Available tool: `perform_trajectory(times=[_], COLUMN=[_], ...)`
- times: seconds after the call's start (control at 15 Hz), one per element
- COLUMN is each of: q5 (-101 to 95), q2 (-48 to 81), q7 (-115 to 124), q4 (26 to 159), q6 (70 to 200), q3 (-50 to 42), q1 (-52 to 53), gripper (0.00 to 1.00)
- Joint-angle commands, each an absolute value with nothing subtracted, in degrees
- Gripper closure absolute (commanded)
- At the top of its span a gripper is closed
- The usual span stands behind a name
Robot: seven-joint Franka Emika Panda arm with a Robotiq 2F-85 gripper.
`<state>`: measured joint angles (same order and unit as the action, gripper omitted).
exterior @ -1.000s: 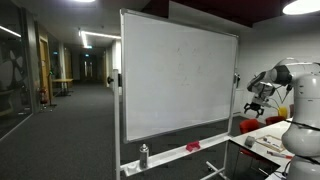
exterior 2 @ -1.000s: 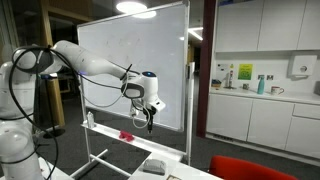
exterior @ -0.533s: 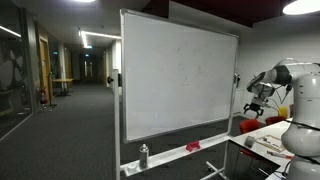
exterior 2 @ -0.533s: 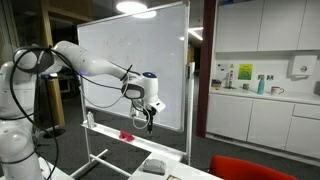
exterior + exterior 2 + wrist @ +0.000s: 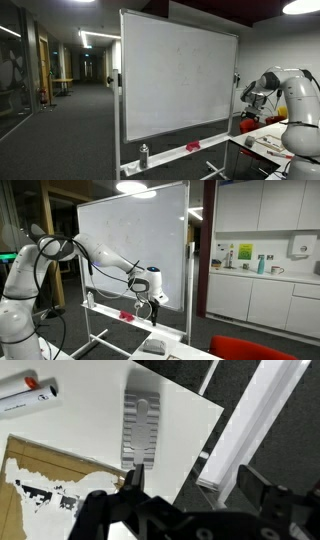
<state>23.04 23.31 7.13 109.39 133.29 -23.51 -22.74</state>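
Next, I move my gripper to the grey eraser block and close it on the eraser block's end (image 5: 249, 141) (image 5: 139, 457) closest to the torn brown cardboard.
My gripper (image 5: 197, 488) is open and empty; its two dark fingers show at the bottom of the wrist view. It hangs over the edge of a white table top (image 5: 95, 430). A grey ribbed eraser block (image 5: 141, 430) lies on that top, just ahead of one finger. A white marker with a red cap (image 5: 25, 392) lies at the top left. In both exterior views the gripper (image 5: 247, 99) (image 5: 155, 305) hangs beside the whiteboard (image 5: 180, 80) (image 5: 125, 240), low near the table.
The whiteboard's tray holds a red object (image 5: 193, 146) (image 5: 127, 314) and a small bottle (image 5: 143, 155). Torn brown cardboard (image 5: 45, 485) lies on the table. A white frame bar (image 5: 245, 420) crosses dark floor beyond the table edge. Kitchen cabinets (image 5: 260, 290) stand behind.
The arm has bent and lowered, bringing the gripper down and closer to the table. The gripper stays open.
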Motion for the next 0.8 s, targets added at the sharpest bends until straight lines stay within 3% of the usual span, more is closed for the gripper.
perform_trajectory(times=[0.0,0.73], q5=[20.9,16.4], q2=[30.1,33.0], q7=[12.1,15.8], q4=[106.1,107.4], q6=[136.2,137.1], q3=[-22.3,-22.8], q1=[-24.4,-24.6], gripper=[0.0,0.0])
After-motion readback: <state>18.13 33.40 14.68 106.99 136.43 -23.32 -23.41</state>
